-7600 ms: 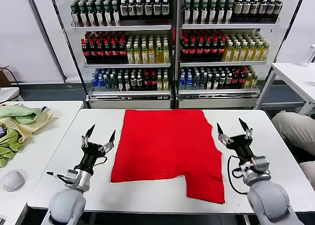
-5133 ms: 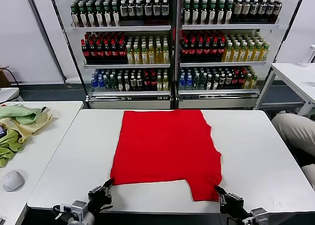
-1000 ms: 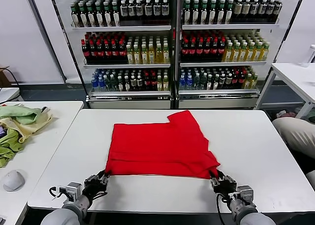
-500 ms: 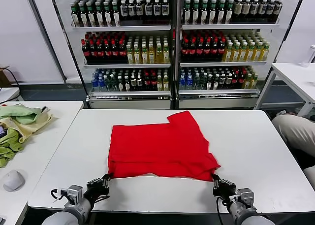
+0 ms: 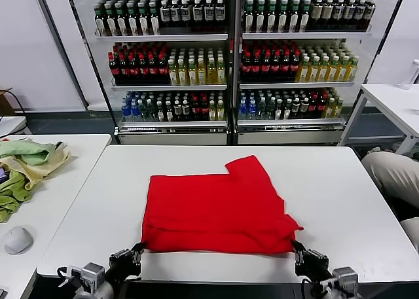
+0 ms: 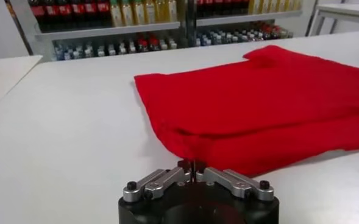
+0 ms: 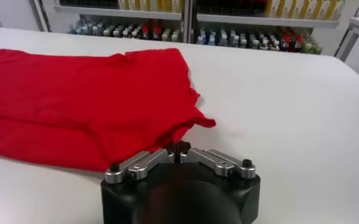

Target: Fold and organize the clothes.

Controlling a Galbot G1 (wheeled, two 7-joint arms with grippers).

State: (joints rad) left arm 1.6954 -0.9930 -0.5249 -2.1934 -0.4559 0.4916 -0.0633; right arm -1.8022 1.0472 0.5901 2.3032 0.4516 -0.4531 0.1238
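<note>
Next, I take the sleeve with my right gripper, as it sticks out past the red T-shirt's far edge, and the T-shirt's far corner point(image 5: 153, 178) with my left gripper to straighten that edge.
The red T-shirt point(image 5: 219, 204) lies partly folded on the white table point(image 5: 340, 188), with one sleeve sticking out at its far right. No chest print shows. My left gripper point(image 5: 135, 250) is at the shirt's near left corner by the table's front edge, shut on the cloth edge; in the left wrist view point(image 6: 191, 164) its fingers meet on the red fabric point(image 6: 258, 103). My right gripper point(image 5: 298, 248) is at the near right corner, shut on the cloth; in the right wrist view point(image 7: 179, 146) its fingers pinch the shirt's tip point(image 7: 81, 103).
Pale green and yellow cloths point(image 5: 23, 165) and a grey mouse point(image 5: 18, 239) lie on a second table at the left. Shelves of bottles point(image 5: 229, 57) stand behind. Another table point(image 5: 393, 99) and a seated person's leg point(image 5: 393, 175) are at the right.
The flat shirt was folded, only its near edge and near sleeve turned in. In the last second both grippers moved toward me, dragging the folded shirt nearer the front edge.
</note>
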